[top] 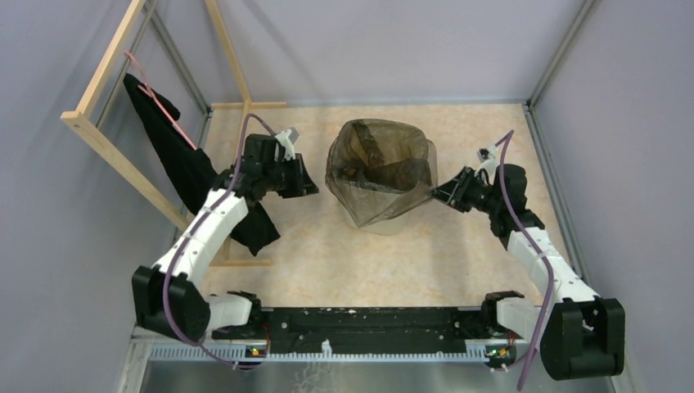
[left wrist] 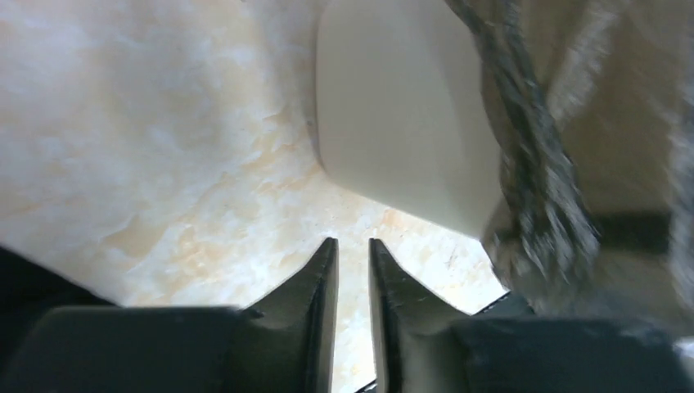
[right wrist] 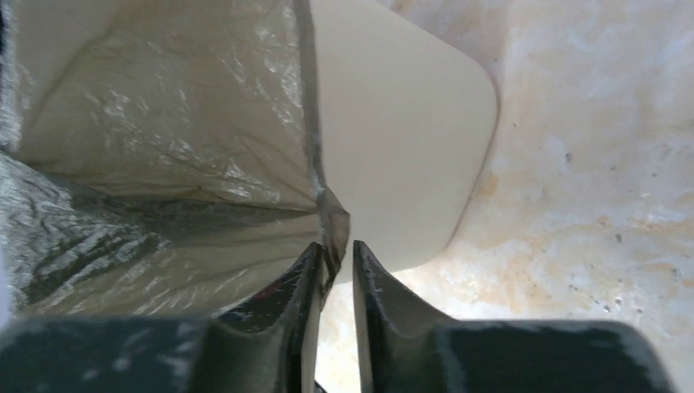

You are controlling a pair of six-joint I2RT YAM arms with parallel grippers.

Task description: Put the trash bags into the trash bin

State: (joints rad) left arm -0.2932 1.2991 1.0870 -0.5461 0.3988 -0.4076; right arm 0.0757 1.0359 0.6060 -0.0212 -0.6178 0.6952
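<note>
The trash bag's hanging edge is beside my left gripper, which is empty and slightly open, so next I move it toward the trash bin and take that edge (left wrist: 534,250).
The see-through dark trash bag (top: 380,168) is draped open over the cream trash bin (left wrist: 393,115) at the table's middle, its film hanging down the bin's outside. My right gripper (top: 434,195) is at the bin's right side, shut on the bag's edge and pulling it into a point. In the right wrist view the film (right wrist: 164,164) runs between the gripper's (right wrist: 335,244) fingers, beside the bin's wall (right wrist: 401,147). My left gripper (top: 311,187) is left of the bin, apart from it. In its wrist view the gripper (left wrist: 352,241) is slightly open and empty, with the film (left wrist: 540,180) at right.
An opaque black cloth (top: 192,172) hangs from a wooden frame (top: 106,139) at the left, just behind my left arm. Metal cage posts stand at the table's back corners. A black rail (top: 368,319) runs along the near edge between the arm bases.
</note>
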